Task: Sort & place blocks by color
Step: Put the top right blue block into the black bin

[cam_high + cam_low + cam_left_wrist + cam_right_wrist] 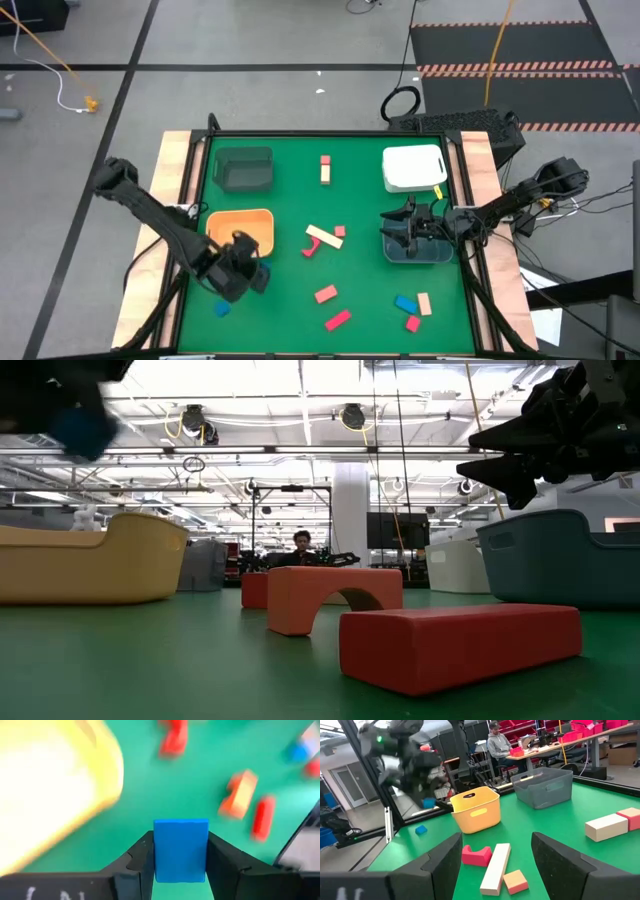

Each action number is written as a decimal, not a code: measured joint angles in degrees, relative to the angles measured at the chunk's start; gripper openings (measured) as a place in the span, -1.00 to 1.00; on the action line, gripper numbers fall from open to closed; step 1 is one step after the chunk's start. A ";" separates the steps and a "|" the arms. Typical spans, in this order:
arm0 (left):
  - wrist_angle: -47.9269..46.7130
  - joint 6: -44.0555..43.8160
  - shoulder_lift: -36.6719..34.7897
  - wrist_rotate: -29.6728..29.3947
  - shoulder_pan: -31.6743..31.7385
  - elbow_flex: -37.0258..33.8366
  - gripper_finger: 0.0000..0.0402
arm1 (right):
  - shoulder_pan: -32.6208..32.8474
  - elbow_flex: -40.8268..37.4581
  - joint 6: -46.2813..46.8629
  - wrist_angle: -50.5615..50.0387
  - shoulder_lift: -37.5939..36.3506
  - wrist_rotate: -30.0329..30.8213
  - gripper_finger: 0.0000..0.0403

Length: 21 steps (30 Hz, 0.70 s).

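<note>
The blue block will go down from my left gripper on the bottom of the dark gray bin [247, 172], around its middle.
My left gripper [252, 275] is shut on a blue block [180, 850], above the table just off the orange bin's [243, 232] near right corner. It also shows in the right wrist view [427, 802]. My right gripper [400, 232] is open and empty over the left end of the grey-blue bin [420, 250]. Loose blocks lie on the green mat: a tan bar [323, 238] with a red curved piece [476, 855], red pieces [326, 294] [338, 320], a blue piece [405, 303] and another blue one [222, 310]. My left gripper pinches the blue block by two opposite sides [156, 855], one finger on each. The block's flat face shows between the fingers [222, 860]. The fingers come from above. The block is lifted clear of the table.
A dark green bin [244, 168] stands at the far left and a white bin [414, 168] at the far right. A red-and-tan bar [325, 168] lies between them. A tan piece [424, 303] and a red one [412, 324] lie near the front right. A person sits beyond the table [497, 742].
</note>
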 joint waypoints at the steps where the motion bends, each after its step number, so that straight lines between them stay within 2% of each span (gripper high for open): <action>1: 0.09 1.45 -1.31 -2.95 0.86 0.00 -0.34 | -0.01 0.01 0.00 -0.02 0.00 0.02 0.13; 5: -0.14 9.47 -5.86 -13.25 5.90 0.00 -0.34 | -0.02 0.01 0.01 0.00 0.00 0.00 0.13; 8: -0.24 18.13 -8.30 -16.53 11.17 0.00 -0.34 | -0.02 -0.01 0.01 -0.02 0.00 0.01 0.13; 12: -0.26 32.24 -9.81 -17.48 20.88 0.04 -0.34 | -0.02 0.01 0.00 -0.11 0.00 0.02 0.13; 16: -1.46 41.43 -9.84 -16.50 32.20 0.04 -0.34 | -0.02 0.01 0.01 -0.11 0.00 0.00 0.13; 21: -4.66 49.38 -9.84 -10.75 45.72 0.04 -0.34 | 0.00 0.01 0.00 -0.13 0.00 0.00 0.13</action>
